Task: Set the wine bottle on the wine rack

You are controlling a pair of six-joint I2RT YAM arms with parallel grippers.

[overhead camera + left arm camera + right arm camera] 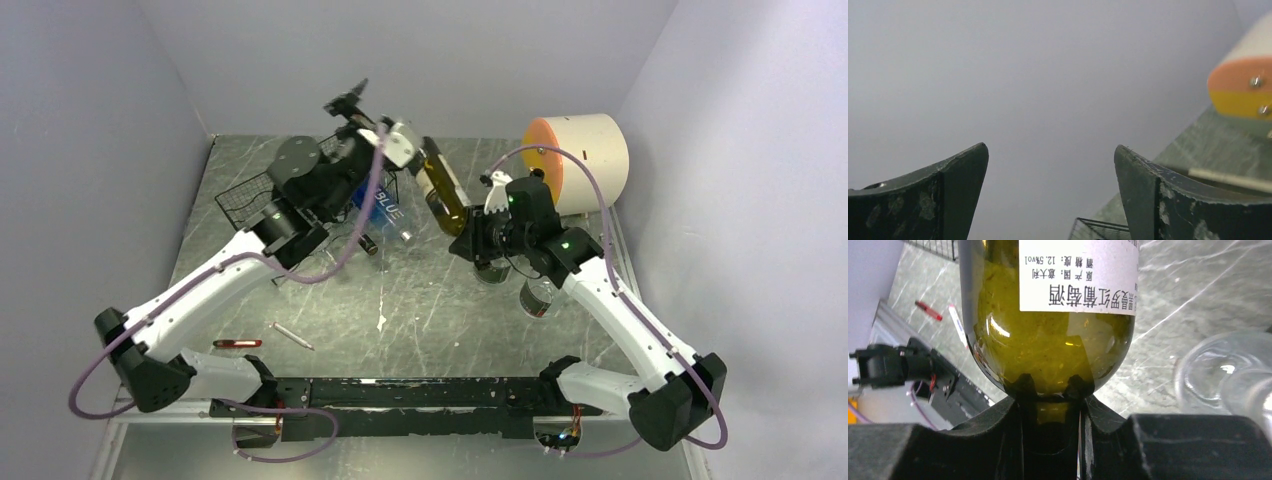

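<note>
My right gripper is to lay the wine bottle in the black wine rack's end farther from the blue-label bottle (268,230). The wine bottle hangs tilted above the table centre now.
The olive-green wine bottle (445,200) with a white label hangs tilted above the table centre, base toward the back. My right gripper (470,238) is shut on its neck. In the right wrist view the neck sits between my fingers (1013,430) and the labelled body (1048,350) extends away. The black wire wine rack (245,200) stands at the back left, partly hidden by my left arm; a corner shows in the left wrist view (1103,230). My left gripper (350,100) is open and empty, raised above the rack toward the back wall (1050,150).
A bottle with a blue label (385,210) lies in the rack. Clear bottles (538,296) stand under my right arm (1218,370). A white cylinder with an orange end (585,160) sits back right. A red utility knife (237,343) and a white pen (290,336) lie front left.
</note>
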